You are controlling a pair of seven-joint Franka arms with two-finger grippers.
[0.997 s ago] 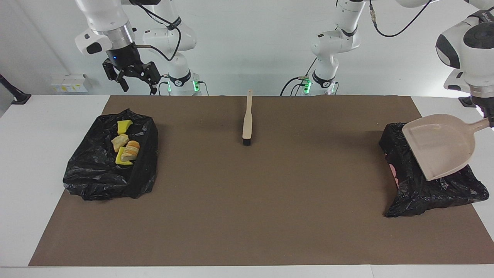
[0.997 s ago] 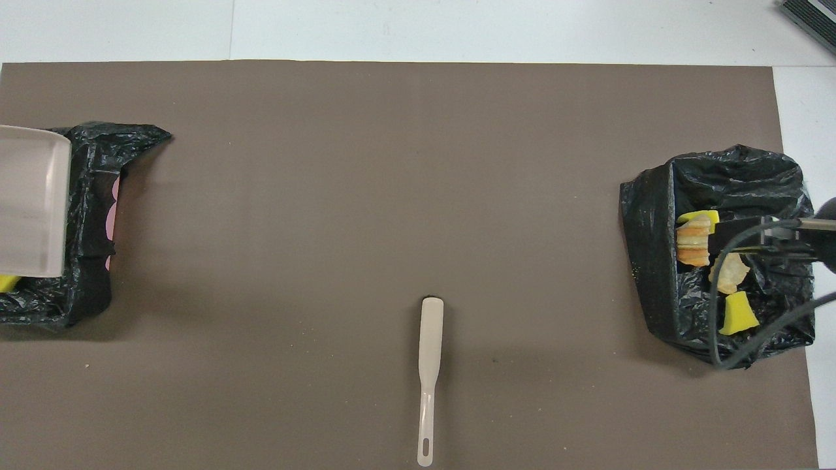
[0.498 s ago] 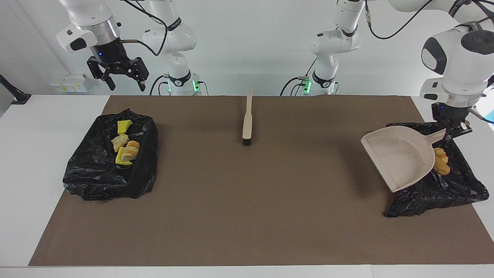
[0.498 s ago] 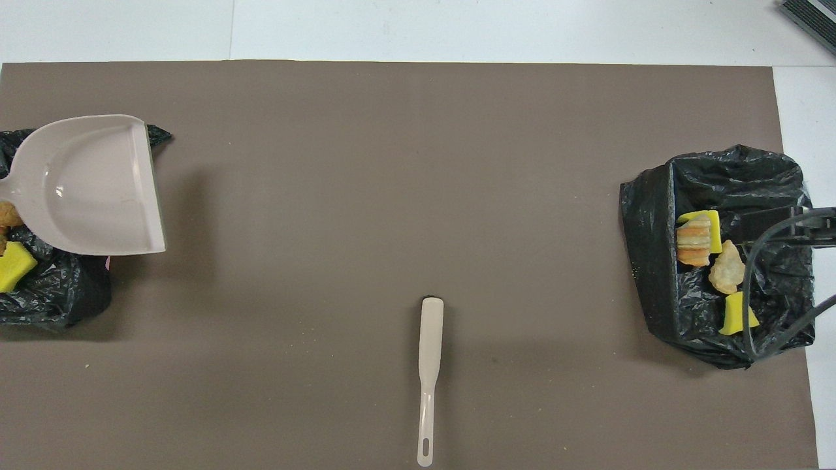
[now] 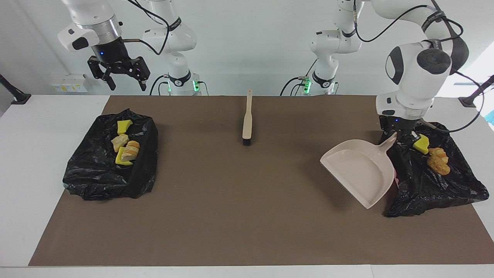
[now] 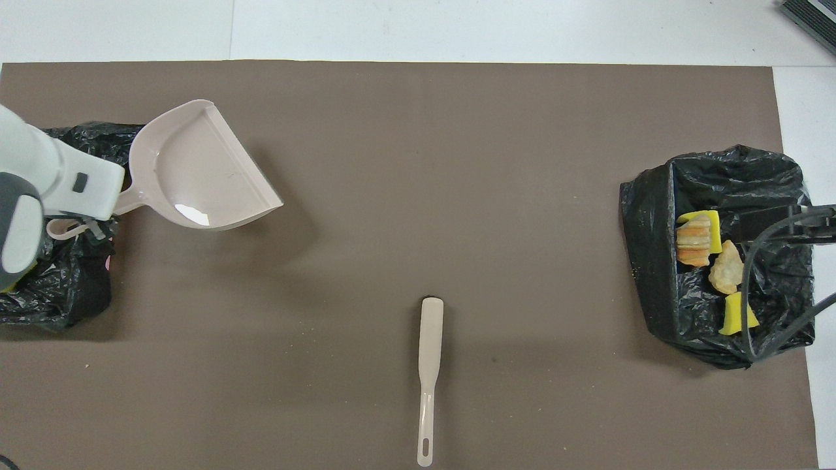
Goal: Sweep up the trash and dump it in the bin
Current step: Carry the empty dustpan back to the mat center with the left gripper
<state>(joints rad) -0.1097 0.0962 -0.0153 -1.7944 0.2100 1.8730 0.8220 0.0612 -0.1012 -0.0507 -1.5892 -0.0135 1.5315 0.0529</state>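
Observation:
Next, I release the beige dustpan from my left gripper on the brown mat [image 6: 421,184] just past the beige brush's head.
My left gripper [image 5: 401,135] is shut on the handle of the beige dustpan [image 5: 357,172], which is empty and tilted low over the mat beside the black-bagged bin [image 5: 436,189] at the left arm's end. A yellow sponge chunk [image 5: 421,143] and a bread lump [image 5: 439,162] of the trash lie in that bin. More trash, two yellow chunks [image 5: 124,126] and bread lumps [image 5: 120,142], lies in the other bin [image 5: 100,173]. My right gripper [image 5: 124,79] hangs open, high above that bin's robot-side edge, holding nothing.
A beige brush [image 5: 247,119] lies on the brown mat [image 5: 247,212] midway between the bins, close to the robots, its handle pointing toward them. In the overhead view the dustpan [image 6: 199,176] overhangs the mat beside its bin.
My left arm has swung the dustpan off its bin toward the table's middle and lowered it, uncovering the trash there. The right gripper rose a little, then held still.

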